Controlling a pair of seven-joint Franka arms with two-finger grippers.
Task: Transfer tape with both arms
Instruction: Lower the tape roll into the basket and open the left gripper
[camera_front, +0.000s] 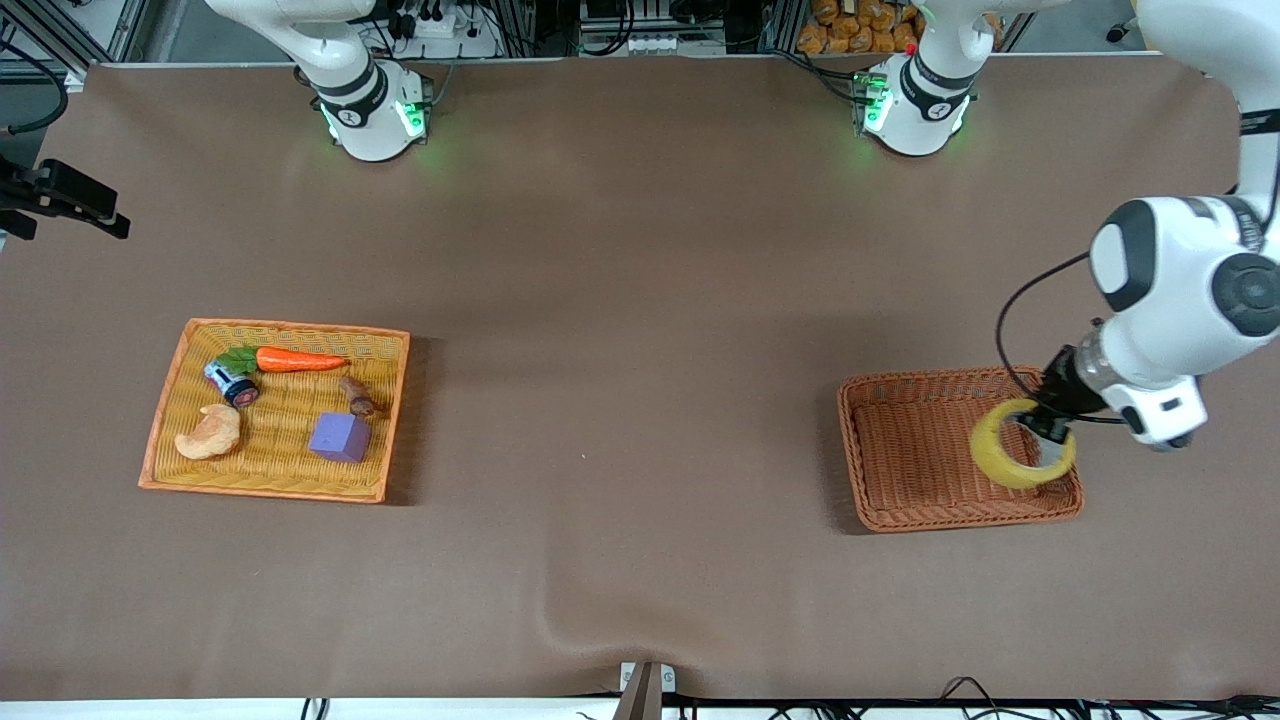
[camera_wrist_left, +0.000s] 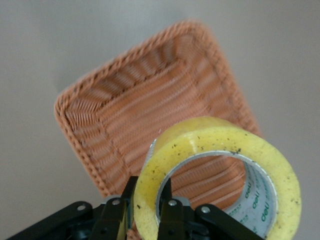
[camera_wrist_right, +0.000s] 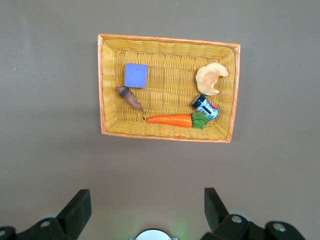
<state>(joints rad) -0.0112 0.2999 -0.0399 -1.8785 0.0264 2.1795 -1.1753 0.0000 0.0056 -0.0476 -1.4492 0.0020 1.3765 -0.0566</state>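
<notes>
The robot's left gripper needs to lay the tape down flat on the middle of the brown wicker basket's bottom (camera_front: 949, 442) (camera_wrist_left: 167, 149).
The tape (camera_front: 1000, 465) is a yellowish ring with a grey core. My left gripper (camera_front: 1045, 430) is shut on its wall, one finger inside the ring and one outside, and holds it over the brown wicker basket (camera_front: 860, 450) at the left arm's end of the table. The left wrist view shows the tape (camera_wrist_left: 215, 140) between the fingers (camera_wrist_left: 129, 197) above the empty basket (camera_wrist_left: 80, 135). My right gripper (camera_wrist_right: 147, 200) is open and empty, high over the table. It shows at the left edge of the front view.
A yellow wicker basket (camera_front: 165, 400) at the right arm's end holds a purple cube (camera_front: 340, 437), a carrot (camera_front: 298, 360), a croissant (camera_front: 208, 433), a small can (camera_front: 232, 383) and a small brown item (camera_front: 357, 397). It shows in the right wrist view (camera_wrist_right: 102, 85).
</notes>
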